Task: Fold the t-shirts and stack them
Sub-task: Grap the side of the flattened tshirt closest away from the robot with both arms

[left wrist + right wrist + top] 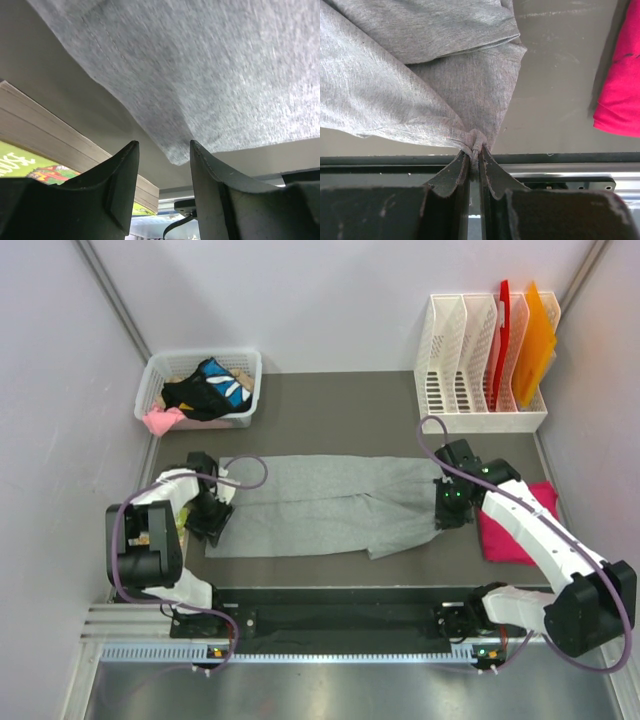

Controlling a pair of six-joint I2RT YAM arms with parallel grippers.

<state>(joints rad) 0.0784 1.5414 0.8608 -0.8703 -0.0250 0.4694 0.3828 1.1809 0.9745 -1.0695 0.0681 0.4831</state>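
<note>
The grey t-shirt's near corner barely reaches between my left gripper's open fingers. My left gripper needs to close and pinch that corner point(175, 151) before it folds the shirt.
A large light heather-grey t-shirt point(325, 502) lies spread across the dark mat, folded lengthwise. My right gripper point(474, 149) is shut on a bunched bit of the grey shirt's point(415, 65) right end; from above this gripper point(447, 508) is at the shirt's right edge. My left gripper point(164, 152) stands open with just the tip of a corner of the grey shirt point(210, 75) between its fingers; in the top view this gripper is at the shirt's near left corner. A folded magenta-pink t-shirt point(512, 530) lies beneath the right arm, right of its gripper, also seen in the right wrist view point(620, 80).
A white basket point(245, 368) holding clothes sits at the back left. At the back right, a white file rack point(480, 380) carries a red point(503, 335) and an orange folder point(536, 340). A black rail point(330, 615) runs along the near edge.
</note>
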